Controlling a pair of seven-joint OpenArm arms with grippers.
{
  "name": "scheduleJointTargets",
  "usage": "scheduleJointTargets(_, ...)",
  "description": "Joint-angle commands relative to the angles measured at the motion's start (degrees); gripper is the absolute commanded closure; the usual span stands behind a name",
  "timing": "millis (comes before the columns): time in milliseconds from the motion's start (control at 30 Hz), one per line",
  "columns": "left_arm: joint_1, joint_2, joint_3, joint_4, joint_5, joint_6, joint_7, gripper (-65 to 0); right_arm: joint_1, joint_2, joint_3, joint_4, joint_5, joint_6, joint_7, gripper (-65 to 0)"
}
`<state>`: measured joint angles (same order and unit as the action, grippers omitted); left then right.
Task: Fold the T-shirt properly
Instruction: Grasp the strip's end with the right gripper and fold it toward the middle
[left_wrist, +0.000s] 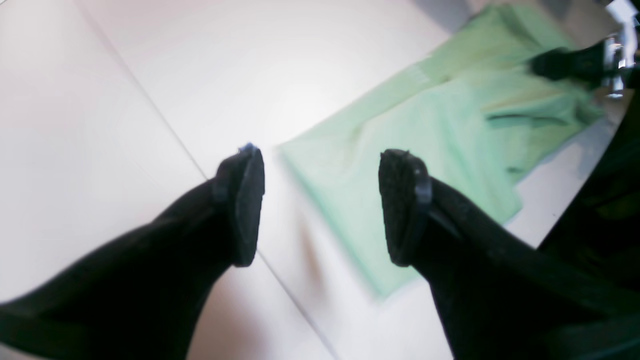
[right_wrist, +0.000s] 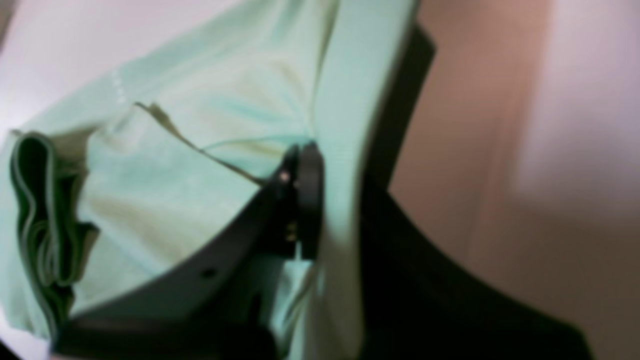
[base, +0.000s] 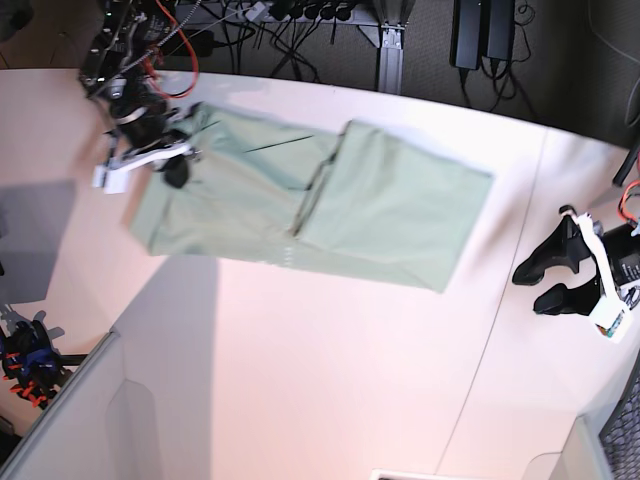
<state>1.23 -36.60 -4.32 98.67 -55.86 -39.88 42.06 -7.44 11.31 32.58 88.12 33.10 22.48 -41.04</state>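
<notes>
Next, my left gripper should wait by the table seam, clear of the T-shirt (base: 484, 183) (left_wrist: 381, 290), while my right gripper folds the end it holds toward the middle.
The pale mint-green T-shirt (base: 390, 205) lies across the white table (base: 300, 380), partly folded, with one layer lying over the right half. My right gripper (base: 178, 165) is shut on the shirt's left end and holds it a little off the table. In the right wrist view its fingers (right_wrist: 307, 200) pinch a fold of the cloth (right_wrist: 210, 100). My left gripper (base: 535, 285) is open and empty, to the right of the shirt and apart from it. In the left wrist view its pads (left_wrist: 247, 200) stand wide apart before the shirt's near edge (left_wrist: 425, 150).
Cables and dark equipment (base: 300, 15) sit behind the table's far edge. A table seam (base: 520, 250) runs just right of the shirt. A grey panel (base: 60, 420) stands at the lower left. The right gripper also shows in the left wrist view (left_wrist: 565, 65).
</notes>
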Motion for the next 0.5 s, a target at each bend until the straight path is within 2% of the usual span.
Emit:
scheduleJointTargets(0, -0.90, -1.55, -0.59, 0.94, -1.79, -0.12, -1.29, -39.1, 0.59, 1.97, 1.49, 0.90, 0.76, -0.15, 1.36, 0.0)
scheduleJointTargets(133, -0.92, -2.69, -0.59, 0.94, -2.21, -0.12, -1.27, -39.1, 0.98, 6.36, 4.57, 1.44, 4.98, -0.09, 0.66, 0.0)
scheduleJointTargets(233, -0.92, -2.78, -0.59, 0.94, -2.25, -0.12, -1.29, -39.1, 1.38, 6.54, 3.89, 5.51, 6.38, 0.13, -1.29, 0.0)
scheduleJointTargets(333, -0.92, -2.80, -0.59, 0.94, -2.23, -0.12, -1.29, -39.1, 1.38, 4.09, 0.39, 11.63, 5.70, 0.22, -1.27, 0.0)
scheduleJointTargets(467, -0.92, -3.34, -0.59, 0.94, -2.23, -0.12, -1.33, -39.1, 1.40, -2.89, -9.05, 18.12, 2.45, 0.22, -0.13, 0.0)
